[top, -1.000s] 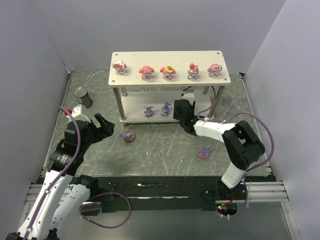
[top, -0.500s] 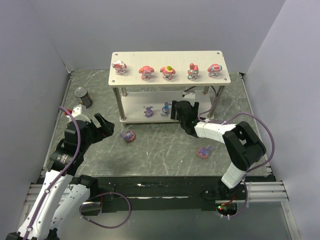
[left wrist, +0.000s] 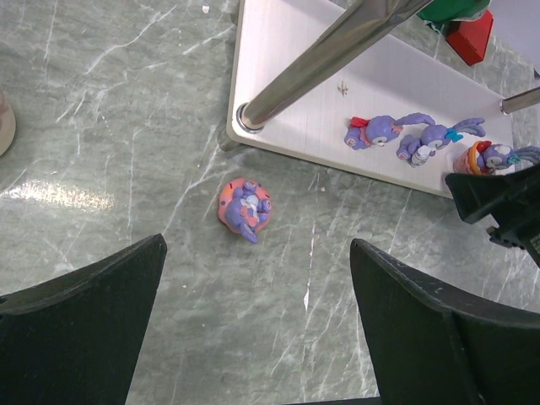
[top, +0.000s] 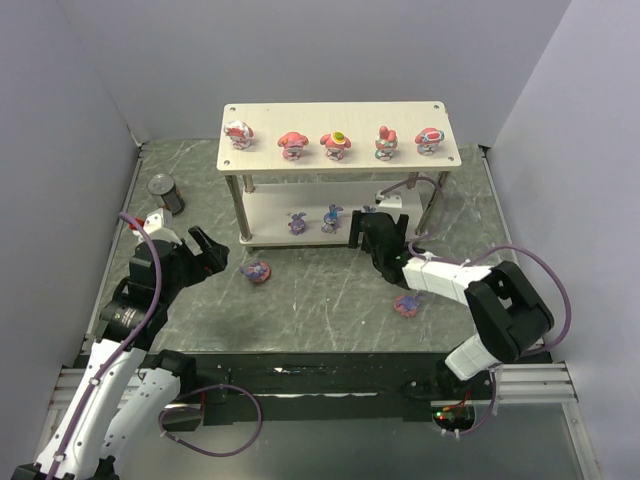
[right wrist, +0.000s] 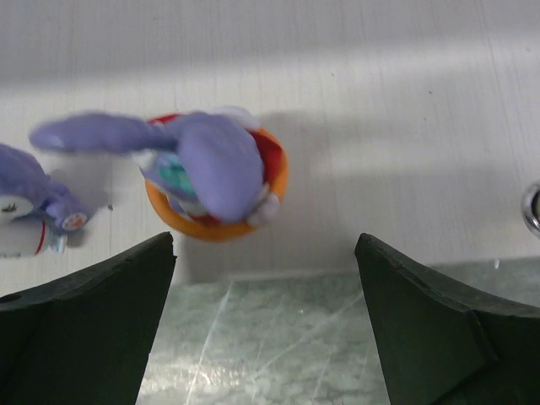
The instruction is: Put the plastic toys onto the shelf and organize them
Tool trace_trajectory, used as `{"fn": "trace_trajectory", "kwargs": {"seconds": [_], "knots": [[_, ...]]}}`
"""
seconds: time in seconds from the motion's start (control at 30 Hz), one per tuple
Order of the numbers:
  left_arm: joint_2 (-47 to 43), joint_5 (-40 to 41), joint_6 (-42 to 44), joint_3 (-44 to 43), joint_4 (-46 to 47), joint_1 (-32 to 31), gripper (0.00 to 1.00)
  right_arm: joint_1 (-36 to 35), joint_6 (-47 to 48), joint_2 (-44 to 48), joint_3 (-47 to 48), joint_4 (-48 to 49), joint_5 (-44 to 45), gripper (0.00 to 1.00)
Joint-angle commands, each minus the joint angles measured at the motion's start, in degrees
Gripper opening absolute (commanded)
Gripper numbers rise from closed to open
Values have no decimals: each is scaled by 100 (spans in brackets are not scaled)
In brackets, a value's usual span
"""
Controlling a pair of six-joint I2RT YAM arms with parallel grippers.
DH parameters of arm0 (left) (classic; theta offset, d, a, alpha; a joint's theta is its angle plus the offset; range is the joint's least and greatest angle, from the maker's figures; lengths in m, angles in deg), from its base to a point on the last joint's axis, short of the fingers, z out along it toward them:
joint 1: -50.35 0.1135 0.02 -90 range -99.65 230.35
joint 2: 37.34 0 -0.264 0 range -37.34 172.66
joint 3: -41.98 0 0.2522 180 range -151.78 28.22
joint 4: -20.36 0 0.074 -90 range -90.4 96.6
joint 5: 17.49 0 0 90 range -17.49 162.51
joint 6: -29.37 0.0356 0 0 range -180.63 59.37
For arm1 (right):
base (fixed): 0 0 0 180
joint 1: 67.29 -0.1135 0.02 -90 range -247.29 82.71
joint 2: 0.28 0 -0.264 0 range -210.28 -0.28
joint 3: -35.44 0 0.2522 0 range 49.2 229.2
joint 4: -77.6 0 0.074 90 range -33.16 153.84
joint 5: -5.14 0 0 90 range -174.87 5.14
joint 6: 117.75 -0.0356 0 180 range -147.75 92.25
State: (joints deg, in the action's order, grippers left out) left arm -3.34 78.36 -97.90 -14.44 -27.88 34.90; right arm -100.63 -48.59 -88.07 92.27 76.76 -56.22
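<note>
My right gripper will next close on the purple ear [top: 417,296] of the pink-based toy on the floor, picking the one that is nearer to my right gripper.
The shelf [top: 340,112] stands at the back, with several pink hooded toys [top: 291,143] in a row on its top board. Three purple rabbit-eared toys [left wrist: 377,131] stand on the lower board [left wrist: 287,110]. My right gripper [top: 362,232] is open and empty just in front of the rightmost one, a purple toy in an orange base [right wrist: 215,173]; its jaws [right wrist: 266,240] are clear of it. A purple-pink toy [top: 256,270] lies on the floor ahead of my open, empty left gripper [top: 205,250], and also shows in the left wrist view [left wrist: 245,205]. Another toy [top: 408,303] lies on the floor at the right.
A dark tin can [top: 166,190] stands at the far left near the wall. A silver shelf leg [left wrist: 312,63] rises at the lower board's left front corner. Grey walls close in both sides and the back. The right arm's cable [top: 530,260] loops at the right.
My right gripper has drawn back a little from the lower board, toward the near side, leaving the orange-based purple toy standing there. The left arm has not moved.
</note>
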Motion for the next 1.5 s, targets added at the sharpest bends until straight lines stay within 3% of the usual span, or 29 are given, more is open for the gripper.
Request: {"fn": "trace_trajectory", "kwargs": {"seconds": [0.0, 0.17, 0.43, 0.63, 0.83, 0.97, 1.17, 1.47], "knots": [[-16, -84, 10, -94, 222, 32, 96, -93, -192, 472, -229, 272, 1, 95], [-34, -84, 1, -94, 205, 41, 96, -164, -342, 710, -386, 105, -157, 95], [-69, -110, 10, -85, 222, 41, 96, -331, -667, 2027, -1002, -413, -280, 95], [-86, -128, 10, -85, 222, 41, 96, -419, -1342, 2986, -888, -2415, 44, 95], [-113, -171, 19, -68, 249, 50, 96, -419, -2634, 3663, -1037, -4346, 650, 95], [-122, -180, 19, -68, 249, 59, 96, -419, -3565, 3997, -1212, -5141, 985, 96], [-130, -172, 19, -68, 257, 59, 96, -410, -3927, 4156, -1248, -5591, 1275, 98], [-130, -154, 28, -94, 231, 76, 96, -419, -4437, 3611, -1204, -5758, 959, 96]]}}
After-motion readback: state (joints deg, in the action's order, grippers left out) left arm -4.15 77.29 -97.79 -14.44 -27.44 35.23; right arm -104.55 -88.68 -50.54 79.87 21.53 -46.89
